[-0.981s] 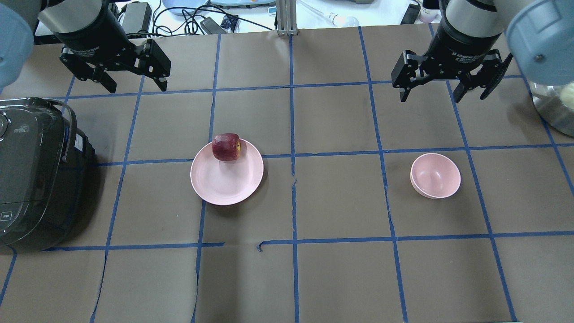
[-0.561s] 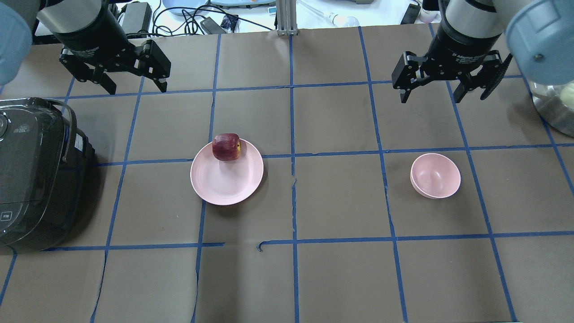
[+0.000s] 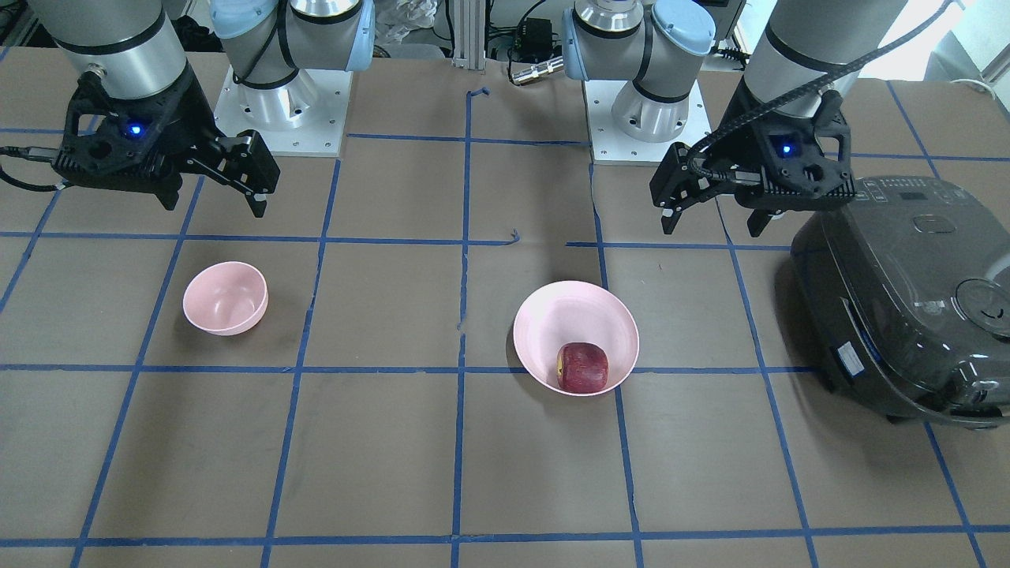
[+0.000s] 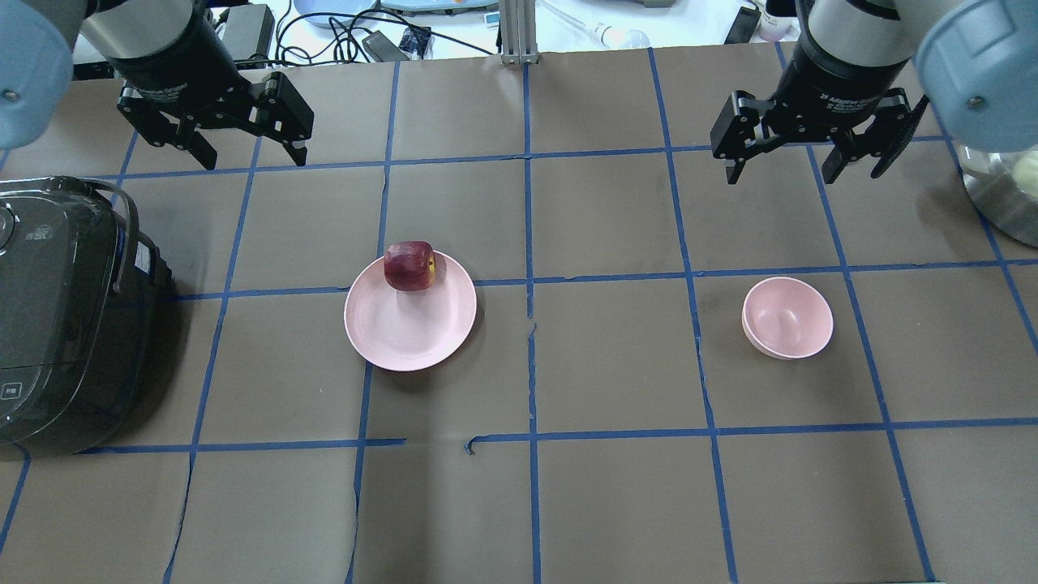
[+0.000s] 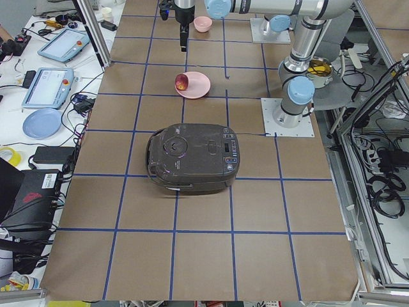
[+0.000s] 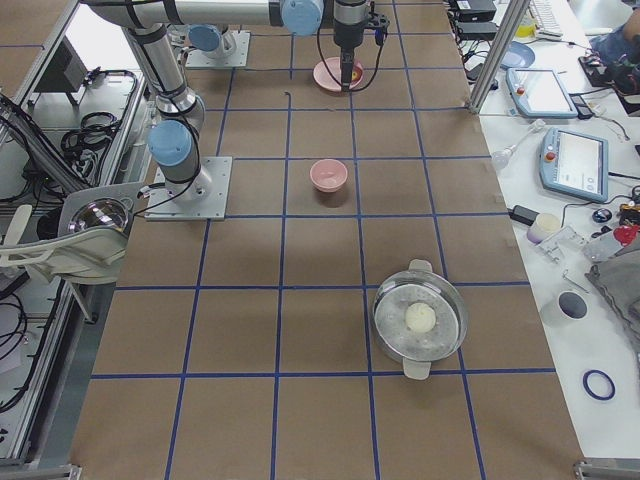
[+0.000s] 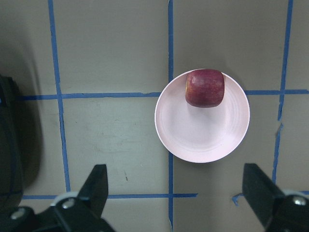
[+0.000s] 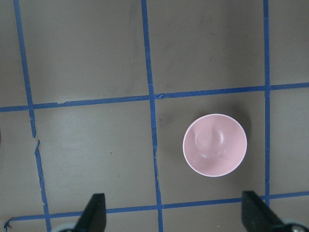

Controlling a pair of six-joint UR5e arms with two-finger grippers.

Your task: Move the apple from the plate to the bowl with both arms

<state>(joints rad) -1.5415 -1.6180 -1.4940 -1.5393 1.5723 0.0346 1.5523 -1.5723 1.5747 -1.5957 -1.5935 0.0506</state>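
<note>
I lower my left gripper to the pale pink plate next and close it around the middle of the dark red apple [image 3: 582,368] [image 7: 205,88].
The dark red apple [image 4: 409,265] lies on the far edge of the pale pink plate [image 4: 405,328], left of the table's middle. It also shows in the left wrist view [image 7: 205,87] on the plate [image 7: 198,137]. The small pink bowl [image 4: 787,318] stands empty to the right and shows in the right wrist view [image 8: 214,145]. My left gripper [image 4: 251,156] is open and empty, high above the table, beyond and left of the plate. My right gripper [image 4: 782,174] is open and empty, high and beyond the bowl.
A black rice cooker [image 4: 65,316] stands at the table's left edge. A steel pot [image 4: 1005,195] with a pale round thing inside stands at the right edge. An aluminium post [image 4: 512,32] and cables lie beyond the far edge.
The left gripper has come down very slightly; both grippers are still open. The apple, plate and bowl have not moved.
</note>
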